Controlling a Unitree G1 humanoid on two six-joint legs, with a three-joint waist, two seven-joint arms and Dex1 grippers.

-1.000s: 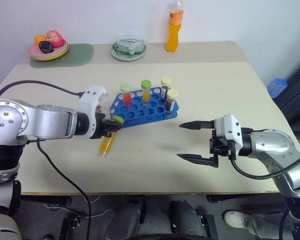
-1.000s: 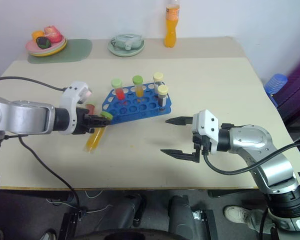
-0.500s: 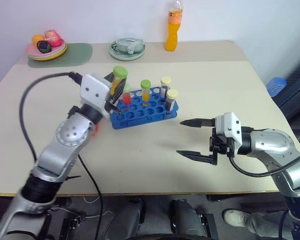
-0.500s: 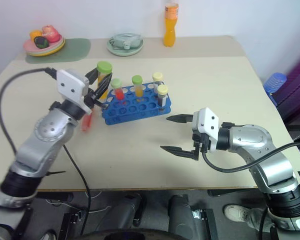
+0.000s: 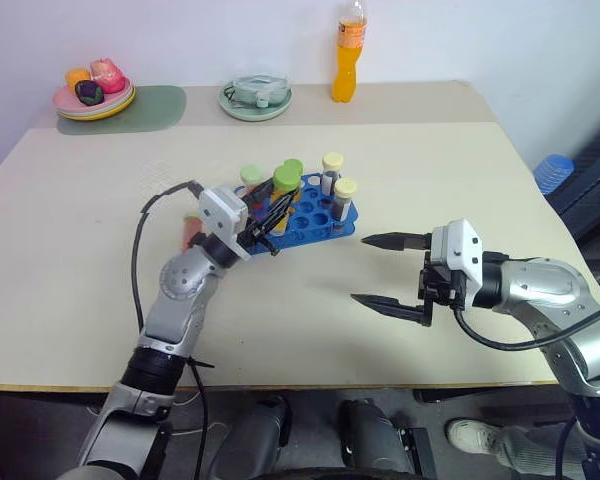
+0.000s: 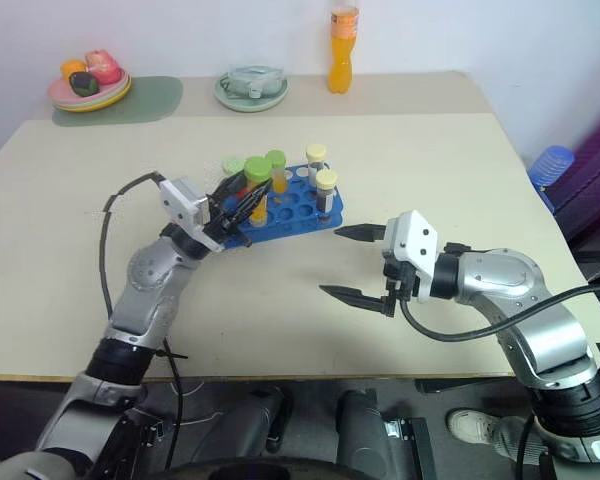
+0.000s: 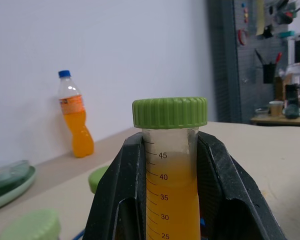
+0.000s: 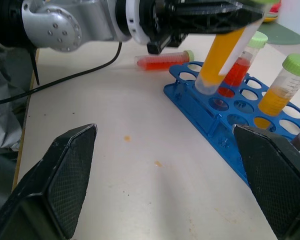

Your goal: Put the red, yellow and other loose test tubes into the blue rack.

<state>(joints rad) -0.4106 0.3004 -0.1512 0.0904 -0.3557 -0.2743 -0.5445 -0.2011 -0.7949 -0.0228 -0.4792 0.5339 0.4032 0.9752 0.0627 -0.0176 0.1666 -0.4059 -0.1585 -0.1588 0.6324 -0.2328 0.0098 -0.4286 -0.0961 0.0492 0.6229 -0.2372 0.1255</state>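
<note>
The yellow-filled test tube will go down from my left gripper into the blue rack's hole [image 5: 303, 226] in front of the other green-capped tube.
My left gripper [image 5: 272, 210] is shut on a yellow-filled test tube [image 5: 283, 190] with a green cap. The tube is upright over the left end of the blue rack [image 5: 315, 226]. In the right wrist view the tube's lower end [image 8: 210, 86] sits at a hole in the rack [image 8: 212, 122]; whether it is inside is unclear. The rack holds several capped tubes, among them a red one [image 8: 237, 72]. Another red test tube [image 8: 162, 61] lies flat on the table beside the rack's left end. My right gripper [image 5: 385, 271] hangs open to the right of the rack, holding nothing.
At the table's far edge stand an orange soda bottle [image 5: 348, 55], a pale green dish [image 5: 256, 98] and a plate of colourful items [image 5: 96, 92] on a green mat [image 5: 150, 106]. A black cable [image 5: 140, 260] loops off my left wrist. A blue object [image 5: 553, 172] sits beyond the right edge.
My left arm swung the yellow tube from hanging beside the rack's left end, up and round, to an upright stand over the rack's left holes. The right gripper stayed put.
</note>
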